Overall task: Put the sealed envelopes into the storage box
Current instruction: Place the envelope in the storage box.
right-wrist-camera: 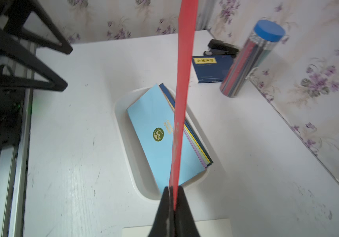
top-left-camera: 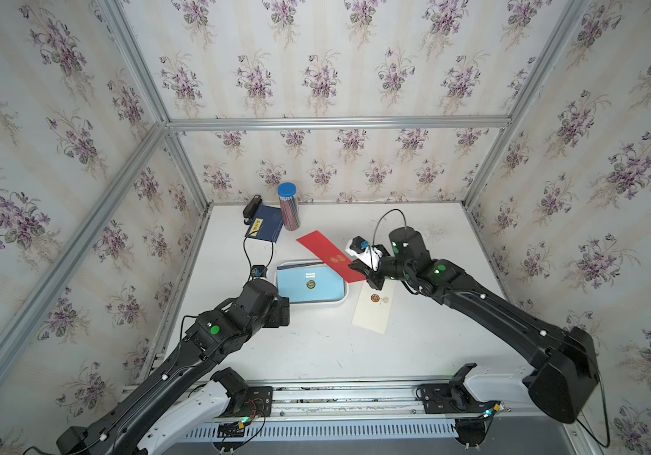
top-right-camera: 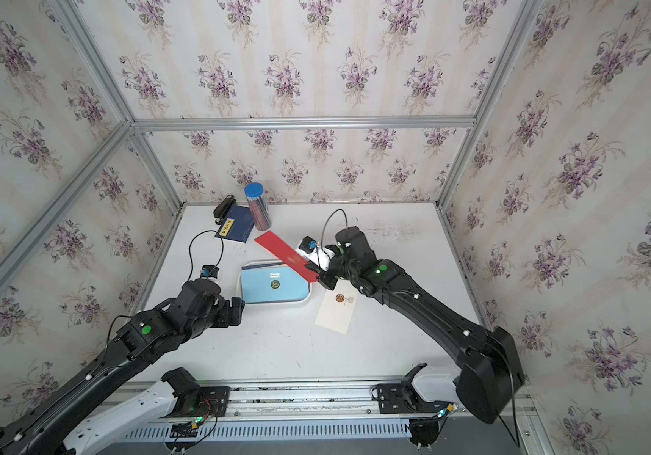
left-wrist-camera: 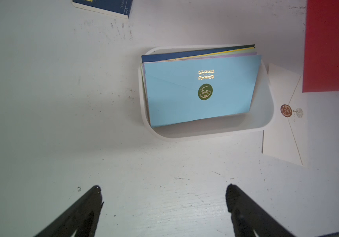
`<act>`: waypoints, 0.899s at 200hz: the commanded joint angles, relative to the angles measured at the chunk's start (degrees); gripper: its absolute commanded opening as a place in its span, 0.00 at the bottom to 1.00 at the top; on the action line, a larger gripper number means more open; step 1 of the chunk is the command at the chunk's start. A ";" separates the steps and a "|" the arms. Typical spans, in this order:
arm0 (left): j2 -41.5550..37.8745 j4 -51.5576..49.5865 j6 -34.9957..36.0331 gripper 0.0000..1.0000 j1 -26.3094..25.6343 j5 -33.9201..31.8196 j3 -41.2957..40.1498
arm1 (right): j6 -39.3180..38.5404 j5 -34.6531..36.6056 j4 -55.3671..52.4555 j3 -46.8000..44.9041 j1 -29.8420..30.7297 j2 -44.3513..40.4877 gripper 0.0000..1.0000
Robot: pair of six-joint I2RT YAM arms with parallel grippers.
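Next, I let go of the red envelope with my right gripper over the round emblem of the light blue envelope [top-left-camera: 311,288] [right-wrist-camera: 155,136].
The storage box [top-left-camera: 318,304] [left-wrist-camera: 205,136], a shallow white tray, holds a stack of sealed envelopes with a light blue one [top-left-camera: 310,285] [left-wrist-camera: 201,92] [right-wrist-camera: 154,127] on top. My right gripper [top-left-camera: 357,270] [right-wrist-camera: 172,190] is shut on the end of a red envelope [top-left-camera: 324,250] [right-wrist-camera: 183,82], held in the air and slanting over the box's far right corner. A cream envelope [top-left-camera: 373,307] [left-wrist-camera: 281,127] with a brown seal lies flat on the table right of the box. My left gripper [left-wrist-camera: 163,189] [top-right-camera: 237,311] hangs open and empty just left of the box.
A navy booklet [top-left-camera: 264,222], a black stapler [top-left-camera: 252,206] and a clear blue-lidded pencil tube [top-left-camera: 289,207] stand at the back left of the white table [top-left-camera: 316,354]. Metal frame rails and papered walls close in the sides and back.
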 commanded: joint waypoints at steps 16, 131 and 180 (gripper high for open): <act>-3.18 -3.35 -1.63 0.96 0.30 -3.78 -0.25 | -17.08 6.36 -19.67 15.95 3.16 12.64 0.00; -7.32 -1.26 -1.15 0.98 0.30 -3.83 -2.33 | -25.39 6.42 -31.16 31.32 7.03 30.93 0.00; -7.13 -0.88 -1.01 0.98 0.34 -3.70 -2.55 | -25.04 6.82 -30.85 32.47 7.38 34.05 0.00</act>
